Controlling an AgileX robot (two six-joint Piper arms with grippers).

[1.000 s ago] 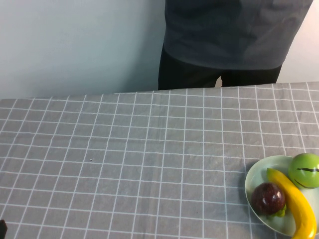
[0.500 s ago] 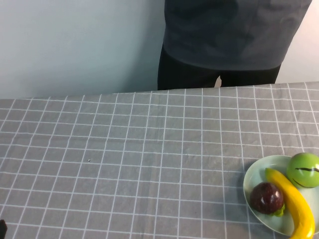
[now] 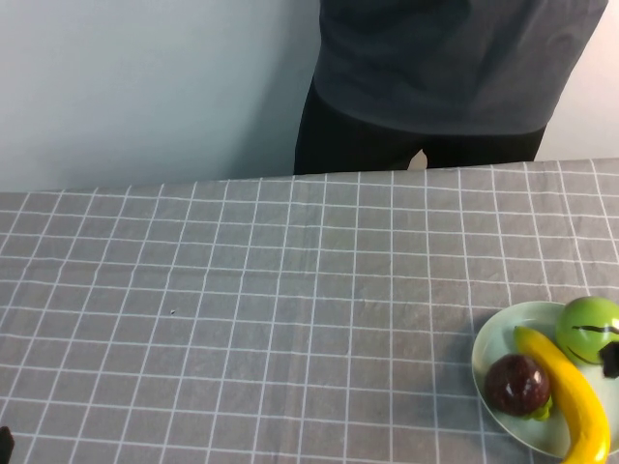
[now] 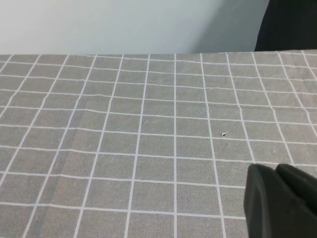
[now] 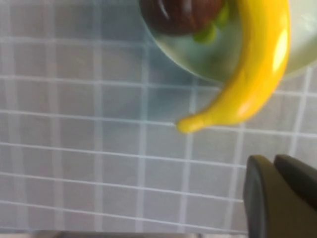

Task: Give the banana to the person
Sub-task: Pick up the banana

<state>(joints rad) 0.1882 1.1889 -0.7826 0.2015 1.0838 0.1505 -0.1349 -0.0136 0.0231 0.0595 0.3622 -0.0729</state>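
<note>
The robot's right gripper should next move to the banana's middle point(image 3: 574, 394) point(image 5: 265, 29), next to the dark red round fruit on the plate, and close there.
The long yellow banana point(image 3: 571, 406) lies across a pale green plate point(image 3: 486, 382) at the table's near right corner, and its tip overhangs the rim. In the right wrist view the banana point(image 5: 257, 69) curves over the plate point(image 5: 198, 57). My right gripper point(image 5: 274, 161) is shut and empty above the cloth, just short of the banana's tip; a dark bit of it shows in the high view point(image 3: 610, 360). My left gripper point(image 4: 275, 168) is shut and empty at the near left, over bare cloth. The person point(image 3: 435, 68) in a dark grey T-shirt stands behind the far edge.
A round green fruit point(image 3: 592, 329) and a dark red round fruit point(image 3: 519, 384) share the plate with the banana. The grey checked cloth point(image 3: 271, 290) covers the table. A pale wall stands behind the far left.
A dark part of my right gripper has come into the high view at the right edge, over the plate. The person has shifted slightly. The fruit has not moved.
</note>
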